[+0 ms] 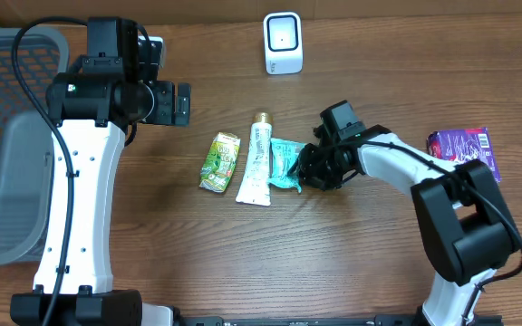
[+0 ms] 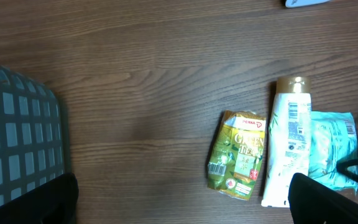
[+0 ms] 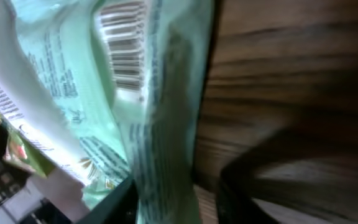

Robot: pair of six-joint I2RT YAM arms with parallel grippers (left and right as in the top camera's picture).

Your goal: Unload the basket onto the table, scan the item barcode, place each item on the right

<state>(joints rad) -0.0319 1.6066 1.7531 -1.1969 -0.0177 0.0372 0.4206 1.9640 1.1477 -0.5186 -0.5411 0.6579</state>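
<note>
The robot's right gripper pinches the long side of the teal packet beside the white tube, so it should pull the packet clear, then take its end (image 2: 334,183) opposite the barcode.
Three items lie side by side mid-table: a green packet (image 1: 220,161), a white tube (image 1: 256,161) and a teal packet (image 1: 285,161). My right gripper (image 1: 304,170) is low at the teal packet's right edge. In the right wrist view the teal packet (image 3: 135,93), barcode (image 3: 123,53) showing, stands between the fingers of my right gripper (image 3: 176,193). One finger touches it; a strip of wood shows before the other. The white scanner (image 1: 283,43) stands at the back. My left gripper (image 1: 178,102) hangs open and empty, high at the left (image 2: 185,205).
A grey mesh basket (image 1: 7,136) fills the left edge of the table. A purple packet (image 1: 460,145) lies at the far right. The left wrist view shows the green packet (image 2: 238,155), the tube (image 2: 288,146) and the teal packet (image 2: 331,146) on bare wood.
</note>
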